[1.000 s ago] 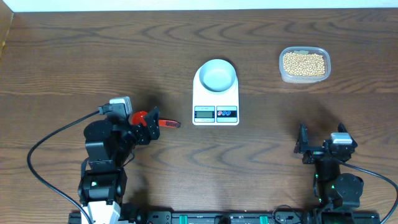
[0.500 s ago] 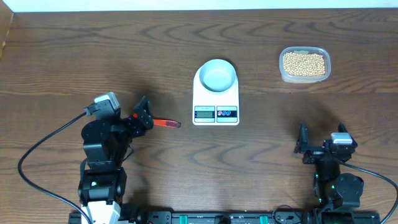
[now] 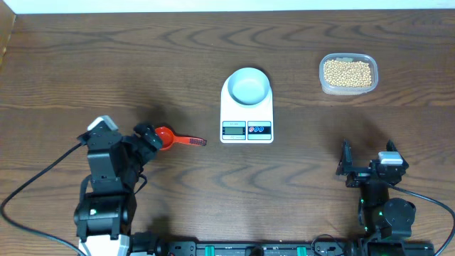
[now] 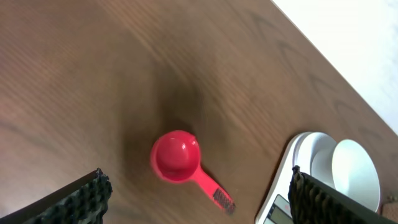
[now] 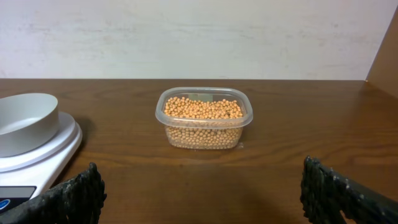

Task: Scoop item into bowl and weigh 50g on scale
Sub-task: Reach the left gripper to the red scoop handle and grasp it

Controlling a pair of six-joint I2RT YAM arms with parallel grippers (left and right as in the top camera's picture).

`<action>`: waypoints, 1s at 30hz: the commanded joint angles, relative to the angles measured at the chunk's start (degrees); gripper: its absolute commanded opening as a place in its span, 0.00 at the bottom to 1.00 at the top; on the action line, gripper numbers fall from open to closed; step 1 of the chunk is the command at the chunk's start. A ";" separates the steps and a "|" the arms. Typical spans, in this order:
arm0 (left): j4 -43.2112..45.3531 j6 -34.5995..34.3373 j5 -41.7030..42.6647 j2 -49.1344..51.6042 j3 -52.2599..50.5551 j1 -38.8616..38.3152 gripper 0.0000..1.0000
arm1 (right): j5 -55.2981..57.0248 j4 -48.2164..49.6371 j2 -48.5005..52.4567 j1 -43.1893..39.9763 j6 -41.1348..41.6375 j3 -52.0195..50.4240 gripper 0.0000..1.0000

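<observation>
My left gripper is to go to the red scoop next and grab its cup's rim [image 3: 157, 134] [image 4: 153, 149] on the side nearest my base.
The item, tan-yellow beans [image 3: 348, 72] [image 5: 204, 108], fills a clear plastic tub [image 3: 348, 88] [image 5: 204, 134] at the far right. The pale bowl [image 3: 249, 87] [image 5: 25, 121] [image 4: 354, 174] stands empty on the white scale [image 3: 247, 117] [image 5: 46, 155] [image 4: 300, 149] at the table's middle. A red scoop [image 3: 173, 139] [image 4: 177, 155] lies on the table left of the scale, handle toward it. My left gripper [image 3: 148, 139] [image 4: 199, 202] is open just left of the scoop, holding nothing. My right gripper [image 3: 346, 165] [image 5: 202, 193] is open and empty near the front right, facing the tub.
The wooden table's far edge [image 3: 227, 11] meets a white wall. Cables loop from both arm bases near the front edge [image 3: 43, 178].
My left arm has drawn back to the left and toward the front edge, uncovering the red scoop, which stays where it lay. The right arm has not moved.
</observation>
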 commanded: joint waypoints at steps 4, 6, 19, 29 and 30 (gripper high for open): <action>-3.45 -4.50 0.79 0.02 5.05 -0.02 0.93 | 0.00 -0.28 -0.02 0.39 -0.68 -0.09 0.99; -5.60 -4.48 0.00 0.28 4.98 -0.02 0.93 | 0.00 -0.31 -0.02 0.39 -0.68 -0.09 0.99; -12.41 -18.75 -4.35 12.46 4.94 -0.02 0.86 | 0.02 -0.28 -0.02 0.39 -0.68 -0.09 0.99; -7.56 -26.23 -4.37 29.66 4.94 -0.02 0.79 | 0.00 -0.31 -0.02 0.39 -0.68 -0.09 0.99; -6.97 -27.10 -4.35 30.84 4.94 -0.02 0.78 | 0.00 -0.28 -0.02 0.39 -0.68 -0.09 0.99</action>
